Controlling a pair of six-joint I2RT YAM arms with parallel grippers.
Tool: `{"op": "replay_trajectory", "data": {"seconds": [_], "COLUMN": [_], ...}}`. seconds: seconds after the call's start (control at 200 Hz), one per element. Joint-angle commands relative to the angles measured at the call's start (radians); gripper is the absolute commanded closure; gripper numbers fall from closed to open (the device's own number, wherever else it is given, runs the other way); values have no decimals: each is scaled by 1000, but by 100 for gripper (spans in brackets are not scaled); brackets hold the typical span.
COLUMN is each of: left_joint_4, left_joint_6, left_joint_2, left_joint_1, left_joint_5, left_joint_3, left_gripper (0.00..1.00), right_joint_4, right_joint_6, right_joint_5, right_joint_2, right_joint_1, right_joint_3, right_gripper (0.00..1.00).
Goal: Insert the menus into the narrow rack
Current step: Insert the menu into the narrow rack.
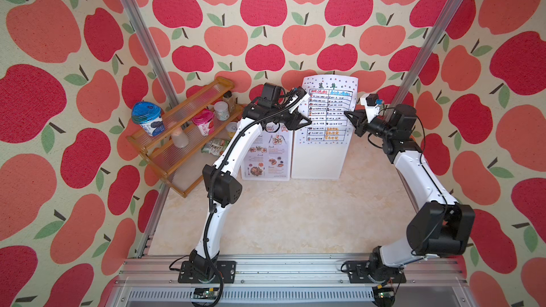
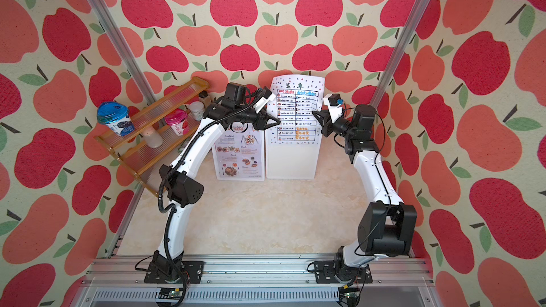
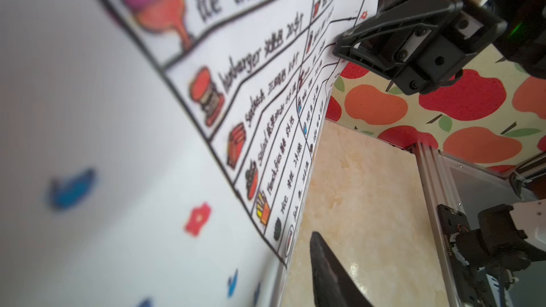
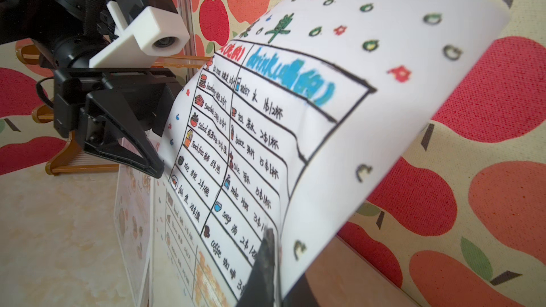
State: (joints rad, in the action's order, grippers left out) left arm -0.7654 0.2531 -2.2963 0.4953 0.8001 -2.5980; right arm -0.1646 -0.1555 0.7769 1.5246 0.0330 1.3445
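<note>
The menu's edge has my left gripper low on it, close to the rack's opening, so that gripper should grab the menu's edge higher up (image 1: 306, 87) before it pushes the menu down.
The menu with the black-lined table (image 1: 331, 104) (image 2: 298, 104) stands upright. Its lower part, with the orange text, sits inside the right-hand clear narrow rack (image 1: 319, 163); its top curls over above the rack. My right gripper (image 1: 347, 112) is shut on this sheet's right edge, one finger (image 4: 266, 261) pressed on the printed face. My left gripper (image 1: 308, 122) is at the sheet's left edge. Its visible finger (image 3: 328, 267) stands off the paper (image 3: 266, 84); the paper hides its other finger. The food-photo menu (image 1: 267, 158) sits fully inside the left-hand clear holder.
An amber stepped shelf (image 1: 165, 155) stands at the left. It carries a blue-lidded cup (image 1: 147, 118), a pink-lidded cup (image 1: 204, 121) and small jars. A green packet (image 1: 214, 146) lies at its foot. Aluminium posts (image 1: 147, 39) (image 1: 428, 42) flank the back wall.
</note>
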Motion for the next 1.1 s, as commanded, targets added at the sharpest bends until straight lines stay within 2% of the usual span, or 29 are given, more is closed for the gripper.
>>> {"op": "replay_trajectory", "data": {"seconds": [0.0,0.41,0.485,0.565,0.635,0.725,0.915,1.09], "left_joint_4": [44,119,122,110,92,65,27,2], "left_joint_6": [11,-18,-23,-23,-16,-9,0,2], "left_joint_2": [46,22,15,12,14,15,15,12], "left_joint_1": [-2,-30,-29,-27,-27,-28,-21,-14], "left_joint_5": [-5,8,15,19,18,22,28,30], "left_joint_3": [-41,-109,-115,-120,-119,-119,-110,-107], "left_gripper": [46,50,58,71,79,83,85,86], "right_joint_4": [-16,-3,3,8,14,16,-3,-16], "right_joint_6": [-1,-14,-13,-15,-12,-3,25,33], "right_joint_5": [16,26,29,23,22,25,38,39], "right_joint_2": [-10,-34,-35,-34,-32,-24,-1,17], "right_joint_1": [10,-1,-1,-1,-2,-1,7,18], "right_joint_3": [-15,-79,-75,-64,-49,-23,21,57], "right_gripper": [92,95,95,94,90,82,67,63]}}
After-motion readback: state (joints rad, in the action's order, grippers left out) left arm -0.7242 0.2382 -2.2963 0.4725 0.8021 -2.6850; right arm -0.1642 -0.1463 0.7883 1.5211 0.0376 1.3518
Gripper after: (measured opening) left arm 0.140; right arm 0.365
